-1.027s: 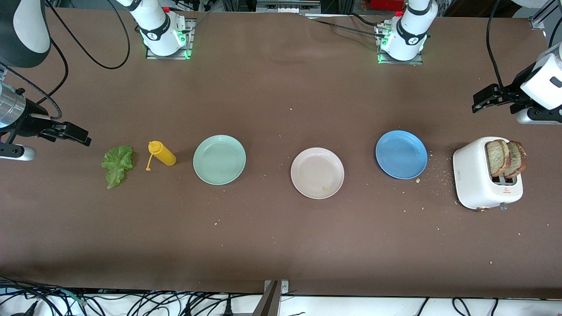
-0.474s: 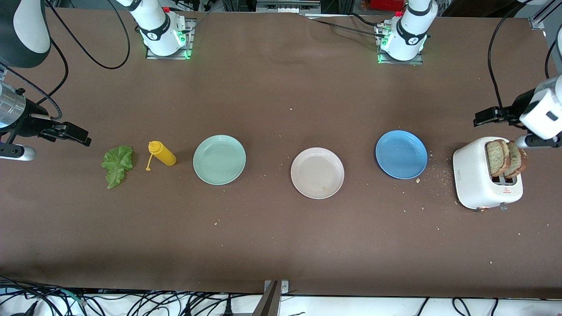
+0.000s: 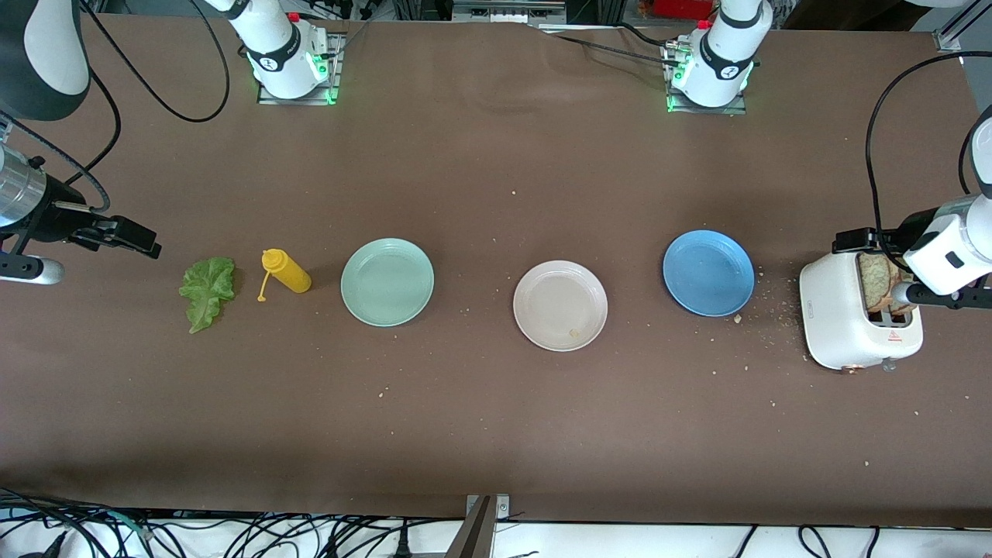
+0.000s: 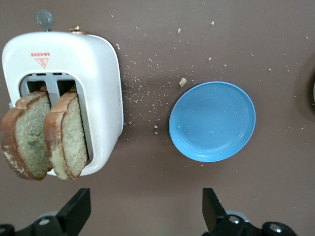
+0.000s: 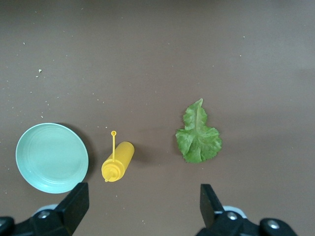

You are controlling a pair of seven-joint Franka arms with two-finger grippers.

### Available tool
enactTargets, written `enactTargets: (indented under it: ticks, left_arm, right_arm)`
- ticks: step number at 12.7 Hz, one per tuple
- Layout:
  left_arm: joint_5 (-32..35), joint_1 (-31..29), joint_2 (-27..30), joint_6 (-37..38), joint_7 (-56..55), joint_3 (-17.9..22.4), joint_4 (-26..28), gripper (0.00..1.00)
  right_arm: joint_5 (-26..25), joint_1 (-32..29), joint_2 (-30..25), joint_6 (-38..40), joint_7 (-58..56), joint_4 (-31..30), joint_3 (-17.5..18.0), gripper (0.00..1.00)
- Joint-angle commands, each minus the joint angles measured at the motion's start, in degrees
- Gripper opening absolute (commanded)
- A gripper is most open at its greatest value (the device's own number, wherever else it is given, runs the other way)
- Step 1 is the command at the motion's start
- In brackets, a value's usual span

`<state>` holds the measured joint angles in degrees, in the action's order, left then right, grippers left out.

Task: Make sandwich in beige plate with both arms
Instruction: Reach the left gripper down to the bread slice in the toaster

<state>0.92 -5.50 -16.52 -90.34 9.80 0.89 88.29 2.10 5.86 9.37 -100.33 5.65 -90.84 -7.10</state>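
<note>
My left gripper needs to grip the top crust (image 3: 891, 275) (image 4: 55, 140) of the bread slice nearest the blue plate, to lift it out of the white toaster first.
The beige plate (image 3: 559, 304) lies bare mid-table, with only a crumb on it. Two toasted bread slices (image 3: 876, 279) (image 4: 49, 135) stand upright in the slots of a white toaster (image 3: 845, 325) (image 4: 101, 73) at the left arm's end. My left gripper (image 3: 851, 239) (image 4: 146, 211) hangs open over the toaster's edge, nothing between its fingers; its wrist hides part of the bread. A green lettuce leaf (image 3: 208, 292) (image 5: 198, 137) lies flat at the right arm's end. My right gripper (image 3: 138, 239) (image 5: 142, 209) waits open above the table beside the leaf.
A blue plate (image 3: 707, 272) (image 4: 211, 121) sits between the toaster and the beige plate. A mint-green plate (image 3: 387, 280) (image 5: 51, 157) and a yellow squeeze bottle (image 3: 287, 271) (image 5: 118, 161) on its side lie between the beige plate and the lettuce. Crumbs are scattered around the toaster.
My left arm has come down toward the front camera until its gripper is over the toaster, now covering part of the bread. The right arm has not moved.
</note>
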Motion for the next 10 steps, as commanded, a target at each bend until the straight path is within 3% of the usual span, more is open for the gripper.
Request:
enactTargets:
  ticks: [1,3,5,10]
  left_arm:
    - [0.8,-0.3,-0.3,1.1,2.0,-0.2,-2.3,1.00]
    - [0.9,-0.6,0.0,1.1,0.5,-0.1,-2.3,1.00]
    - [1.1,-3.8,-1.1,0.2,-5.5,2.6,-4.7,1.00]
    - [0.9,-4.2,-1.3,0.6,-1.8,2.7,-5.0,1.00]
  right_arm:
    - [1.0,-0.1,-0.5,-0.6,0.4,-0.7,0.0,1.00]
    - [1.0,-0.1,-0.5,-0.6,0.4,-0.8,0.0,1.00]
    - [1.0,-0.1,-0.3,-0.7,0.4,-0.8,0.0,1.00]
    - [1.0,-0.1,-0.3,-0.7,0.4,-0.8,0.0,1.00]
